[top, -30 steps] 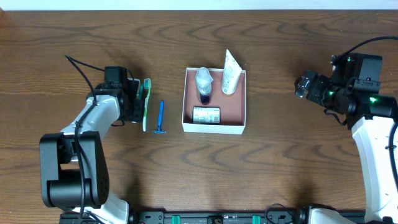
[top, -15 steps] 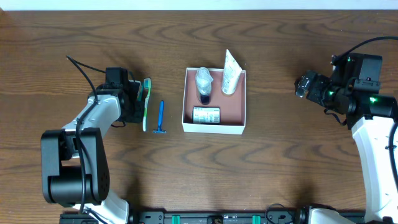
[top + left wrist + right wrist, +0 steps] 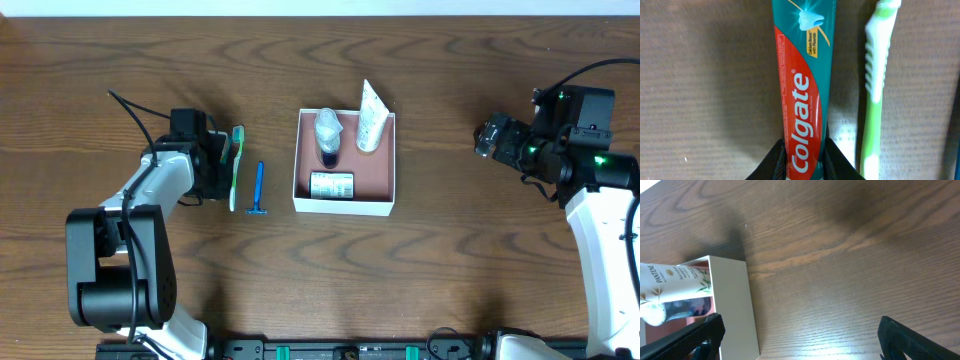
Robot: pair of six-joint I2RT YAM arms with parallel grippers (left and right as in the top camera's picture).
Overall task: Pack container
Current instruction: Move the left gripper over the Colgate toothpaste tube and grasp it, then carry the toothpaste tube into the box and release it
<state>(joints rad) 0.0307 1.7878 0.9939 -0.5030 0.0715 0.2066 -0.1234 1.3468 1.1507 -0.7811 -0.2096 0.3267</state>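
I should set the Colgate toothpaste tube down in the container (image 3: 354, 164) between the white tube and the packet, using my left gripper.
The container (image 3: 345, 208) is a square white-walled box with a pink-brown inside at the table's middle; its corner shows in the right wrist view (image 3: 732, 305). It holds a white tube (image 3: 370, 118), a small dark bottle (image 3: 327, 136) and a green-and-white packet (image 3: 332, 185). My left gripper (image 3: 215, 160) is low over the table to the container's left. Its jaws (image 3: 804, 162) are closed on a red and teal Colgate toothpaste tube (image 3: 805, 85) lying on the table. A green toothbrush (image 3: 874, 85) lies beside the tube. My right gripper (image 3: 487, 137) is open and empty above bare wood (image 3: 800, 340).
A blue razor (image 3: 259, 188) lies between the green toothbrush (image 3: 236, 165) and the container. The white tube (image 3: 675, 280) leans over the container's far wall. A black cable (image 3: 125, 105) runs from the left arm.
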